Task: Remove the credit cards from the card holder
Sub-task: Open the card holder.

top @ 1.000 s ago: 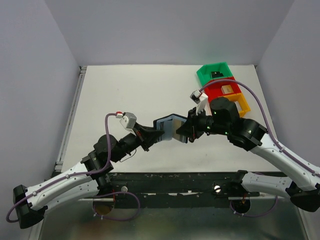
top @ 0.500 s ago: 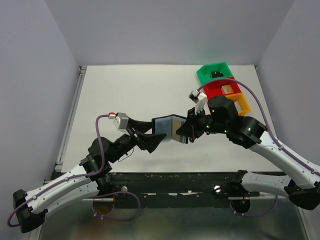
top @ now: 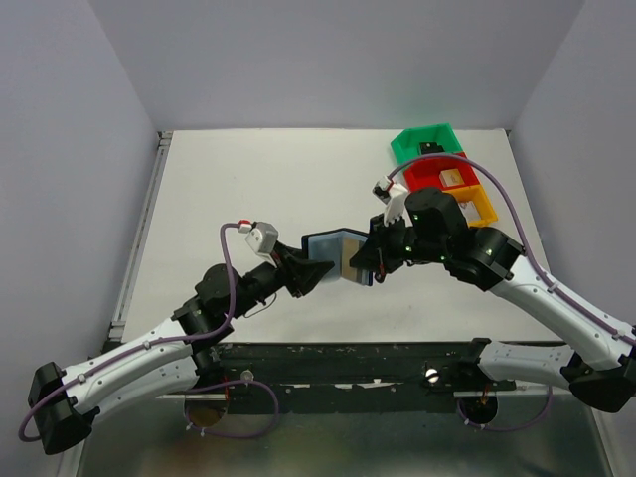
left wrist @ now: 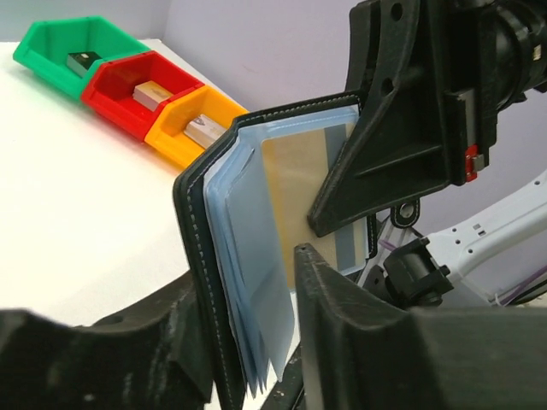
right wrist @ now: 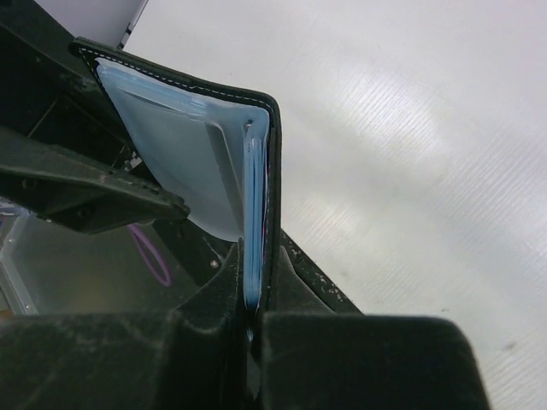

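The pockets are clamped deep across the gold-orange credit card by my right gripper, so it should open, back away and grab the card holder [top: 371,278] by its edge.
The black card holder [top: 333,253] hangs open in the air between both arms, above the table's near middle. My right gripper [right wrist: 258,256] is shut on its right half, clamping the cover and the blue-grey pockets [right wrist: 188,162]. My left gripper [left wrist: 252,282] is open and straddles the left half: the black cover [left wrist: 192,248] lies against one finger, with a gap between the pockets and the other. A gold-orange credit card [left wrist: 295,184] shows in an inner pocket, with a silver-grey one [left wrist: 350,243] beside it. Other cards are hidden.
A green bin [top: 422,144], a red bin [top: 437,174] and an orange bin [top: 475,204] stand in a row at the back right of the white table [top: 248,189], each with a small item inside. The right arm sits just in front of them.
My left gripper let go of the holder's left edge, drew back with its jaws wide, then came forward again around the left flap with a narrower gap. The right gripper kept its hold.
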Controlling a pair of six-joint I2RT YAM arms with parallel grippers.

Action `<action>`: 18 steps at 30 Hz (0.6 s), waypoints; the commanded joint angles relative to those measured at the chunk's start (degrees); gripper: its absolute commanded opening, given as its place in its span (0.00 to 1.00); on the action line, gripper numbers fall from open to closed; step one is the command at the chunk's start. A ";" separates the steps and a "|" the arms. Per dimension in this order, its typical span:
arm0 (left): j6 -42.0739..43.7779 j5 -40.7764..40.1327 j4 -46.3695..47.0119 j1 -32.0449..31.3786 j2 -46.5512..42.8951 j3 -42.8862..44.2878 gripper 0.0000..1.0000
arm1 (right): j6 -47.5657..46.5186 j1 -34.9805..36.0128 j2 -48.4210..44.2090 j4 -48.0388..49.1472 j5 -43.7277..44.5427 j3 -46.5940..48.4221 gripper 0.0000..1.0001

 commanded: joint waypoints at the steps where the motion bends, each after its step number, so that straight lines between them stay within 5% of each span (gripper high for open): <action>1: 0.87 1.58 -1.06 0.25 0.59 1.76 0.45 | 1.26 0.19 0.35 -0.27 -1.54 2.56 0.00; 9: 1.57 -3.69 -4.58 0.51 -2.04 0.62 0.18 | -0.31 0.19 0.17 -1.67 -1.63 3.35 0.01; 12: 1.13 -3.70 -4.58 0.95 -3.01 0.09 0.01 | -0.49 0.27 -0.53 -0.36 -2.77 2.65 0.22; 14: 0.87 -2.73 -4.58 1.13 -3.02 0.18 0.00 | -0.23 0.10 -0.97 0.43 -3.47 2.39 0.36; 18: 0.16 0.24 -4.06 1.39 -2.93 0.26 0.00 | 0.30 -0.34 -1.85 1.84 -4.53 1.95 0.40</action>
